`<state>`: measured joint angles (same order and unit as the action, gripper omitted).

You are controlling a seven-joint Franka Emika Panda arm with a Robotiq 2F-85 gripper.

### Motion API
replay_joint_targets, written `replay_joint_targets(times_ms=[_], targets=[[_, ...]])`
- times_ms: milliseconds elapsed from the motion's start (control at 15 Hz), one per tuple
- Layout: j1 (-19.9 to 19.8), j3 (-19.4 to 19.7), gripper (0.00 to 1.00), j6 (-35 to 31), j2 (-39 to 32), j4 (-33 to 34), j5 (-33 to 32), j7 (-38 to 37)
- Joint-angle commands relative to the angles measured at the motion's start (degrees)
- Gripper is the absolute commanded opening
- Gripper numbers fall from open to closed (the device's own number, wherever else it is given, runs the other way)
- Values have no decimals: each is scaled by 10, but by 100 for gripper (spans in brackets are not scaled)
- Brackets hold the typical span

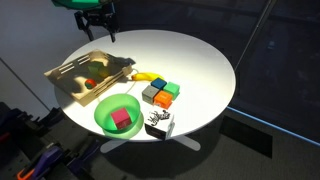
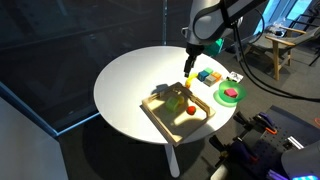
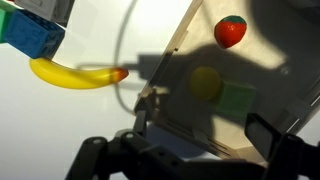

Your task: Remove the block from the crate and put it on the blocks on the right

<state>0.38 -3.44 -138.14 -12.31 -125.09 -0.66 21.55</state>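
I should close my gripper on the sides of the lime block [image 1: 96,69] [image 3: 236,101] in the crate, with one finger between the lime block and the yellow ball.
The lime block [image 3: 237,100] lies in shadow inside the light wood crate [image 3: 178,60], beside a yellow ball [image 3: 206,82]. The crate shows in both exterior views [image 1: 70,72] [image 2: 160,112]. The cluster of orange, green and grey blocks [image 1: 160,93] [image 2: 208,77] sits on the table beside the crate; its edge shows in the wrist view [image 3: 30,30]. My gripper [image 3: 205,132] is open and empty, hanging above the crate with the block between its finger lines. It also shows in both exterior views [image 1: 97,28] [image 2: 190,68].
A red strawberry-like item [image 3: 231,31] lies in the crate. A banana [image 3: 75,73] [image 1: 147,77] lies between crate and blocks. A green bowl [image 1: 103,108] [image 2: 231,94] holds a pink cube [image 1: 121,119]. A black-and-white patterned box [image 1: 160,124] stands near the table edge.
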Motion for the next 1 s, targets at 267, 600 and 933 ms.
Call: replay_joint_targets(times_ms=[267,600,933], targets=[[30,-12,100,-58,-36,-10,-15,-71],[58,-10,100,-67,-61,-15,-23,-145],[75,-8,100,-77,-93,-12,-30,-205]])
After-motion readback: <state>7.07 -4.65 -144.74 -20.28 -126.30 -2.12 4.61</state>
